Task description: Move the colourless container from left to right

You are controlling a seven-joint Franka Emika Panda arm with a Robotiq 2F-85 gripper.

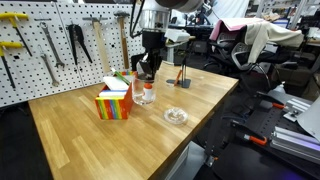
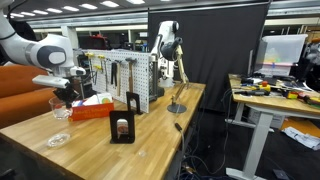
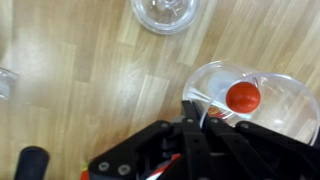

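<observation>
My gripper is going to the table (image 1: 187,103). It will set the colourless container, now next to the striped box, down there between the shallow clear dish and the black stand.
The colourless container (image 3: 272,115) is a small clear rounded cup with a small white bottle with an orange-red cap (image 3: 243,97) inside. It shows in both exterior views (image 1: 147,95) (image 2: 62,111), next to the multicoloured striped box (image 1: 113,104). My gripper (image 3: 192,108) comes down on it from above (image 1: 148,74) (image 2: 63,96). Its fingers are close together, pinching the cup's near wall. The cup hangs clear above the wooden table (image 1: 90,140).
A shallow clear dish (image 1: 175,115) (image 2: 58,139) (image 3: 165,12) lies a little in front of the cup. A black stand (image 1: 183,80) (image 2: 123,128) is on the table. A pegboard with tools (image 1: 60,45) lines the back edge.
</observation>
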